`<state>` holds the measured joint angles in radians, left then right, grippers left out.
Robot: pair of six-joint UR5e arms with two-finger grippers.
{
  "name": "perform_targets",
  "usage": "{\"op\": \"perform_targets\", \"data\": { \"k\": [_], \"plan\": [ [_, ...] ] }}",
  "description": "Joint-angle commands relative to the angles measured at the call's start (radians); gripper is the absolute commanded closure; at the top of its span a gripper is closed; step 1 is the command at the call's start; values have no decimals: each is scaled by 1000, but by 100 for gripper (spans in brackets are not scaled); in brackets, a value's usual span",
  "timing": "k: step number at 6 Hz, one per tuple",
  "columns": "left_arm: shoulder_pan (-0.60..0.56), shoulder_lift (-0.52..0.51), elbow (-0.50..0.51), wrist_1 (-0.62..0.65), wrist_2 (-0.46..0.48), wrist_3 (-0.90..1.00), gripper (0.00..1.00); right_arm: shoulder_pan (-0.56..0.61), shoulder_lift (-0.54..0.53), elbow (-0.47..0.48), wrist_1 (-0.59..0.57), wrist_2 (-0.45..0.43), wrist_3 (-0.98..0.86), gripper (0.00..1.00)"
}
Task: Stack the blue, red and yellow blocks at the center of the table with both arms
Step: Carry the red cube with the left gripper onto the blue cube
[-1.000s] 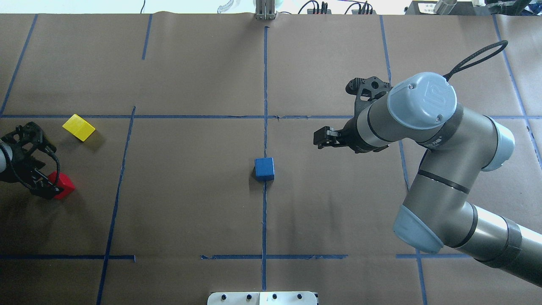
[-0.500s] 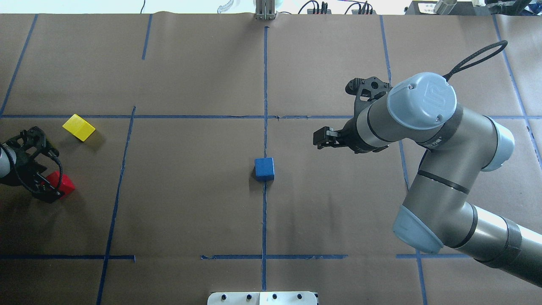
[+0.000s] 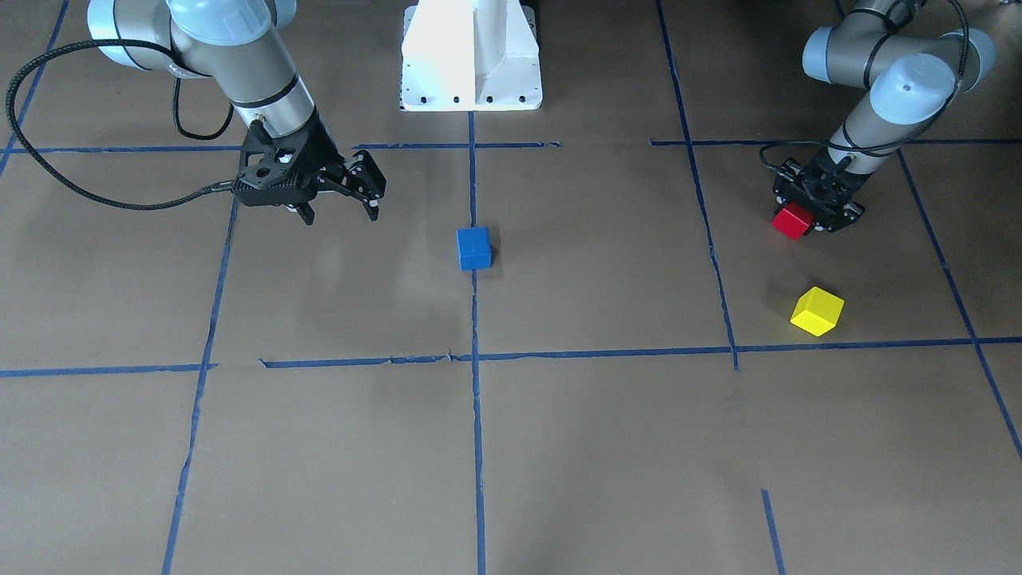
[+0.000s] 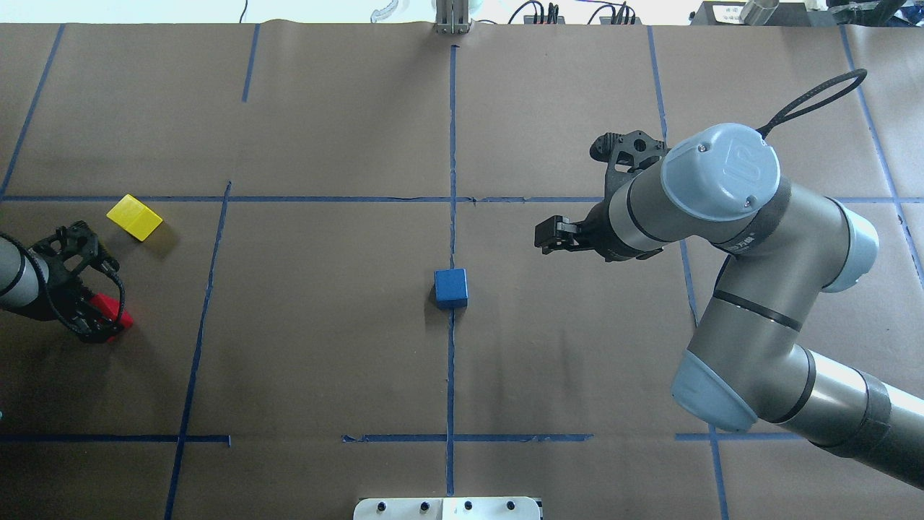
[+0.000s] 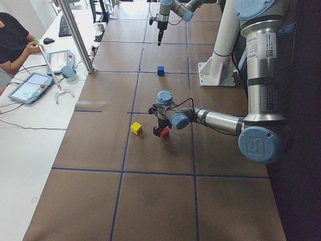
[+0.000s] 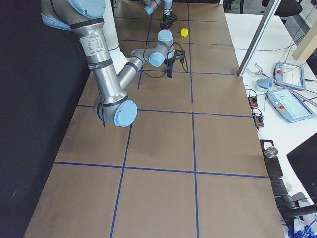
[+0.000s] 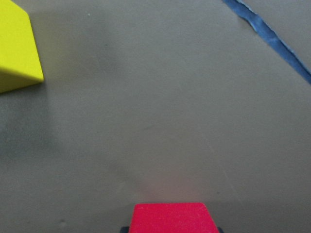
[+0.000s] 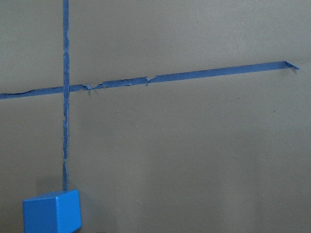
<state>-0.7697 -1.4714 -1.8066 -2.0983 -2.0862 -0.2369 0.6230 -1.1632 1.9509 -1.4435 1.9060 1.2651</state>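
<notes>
The red block will go down on top of the blue block (image 3: pixel 474 243) from my left gripper.
The blue block (image 4: pixel 451 288) (image 3: pixel 474 247) sits alone at the table's middle, on the centre tape line. At the far left of the overhead view, my left gripper (image 4: pixel 101 323) (image 3: pixel 808 216) is shut on the red block (image 4: pixel 114 310) (image 3: pixel 792 220), low at the table. In the left wrist view the red block (image 7: pixel 172 218) fills the bottom centre, with dark finger edges tight against its sides. The yellow block (image 4: pixel 134 217) (image 3: pixel 817 311) (image 7: pixel 17 48) lies free a short way beyond it. My right gripper (image 3: pixel 342 209) hangs open and empty above the table, off to one side of the blue block (image 8: pixel 51 211).
The brown table (image 4: pixel 325 347) carries a grid of blue tape lines. The white pedestal (image 3: pixel 471 56) stands at the robot's edge. A person (image 5: pixel 12 37) sits at a side desk with tablets (image 5: pixel 27 86) beyond the table's far edge.
My left wrist has swung over the red block and covers more of it; the block has stayed about where it was. The right arm and the blue block have not moved.
</notes>
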Motion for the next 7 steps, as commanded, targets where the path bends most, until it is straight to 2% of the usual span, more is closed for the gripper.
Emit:
{"op": "perform_targets", "data": {
  "k": [1, 2, 3, 4, 5, 7],
  "plan": [
    [18, -150, -97, 48, -52, -472, 100, 7, -74, 70, 2, 10, -4, 0],
    [74, -273, -99, 149, -38, -540, 97, 30, -102, 91, 2, 10, -4, 0],
    [110, -455, -102, 385, 30, -562, 99, 75, -134, 103, 2, 51, -13, 0],
    [197, -625, -91, 603, 81, -644, 99, 149, -183, 103, 2, 139, -86, 0],
    [232, -723, -38, 624, 128, -759, 99, 217, -244, 103, 2, 184, -208, 0],
    [262, -925, 193, 624, 175, -911, 97, 247, -303, 103, 2, 196, -286, 0]
  ]
}}
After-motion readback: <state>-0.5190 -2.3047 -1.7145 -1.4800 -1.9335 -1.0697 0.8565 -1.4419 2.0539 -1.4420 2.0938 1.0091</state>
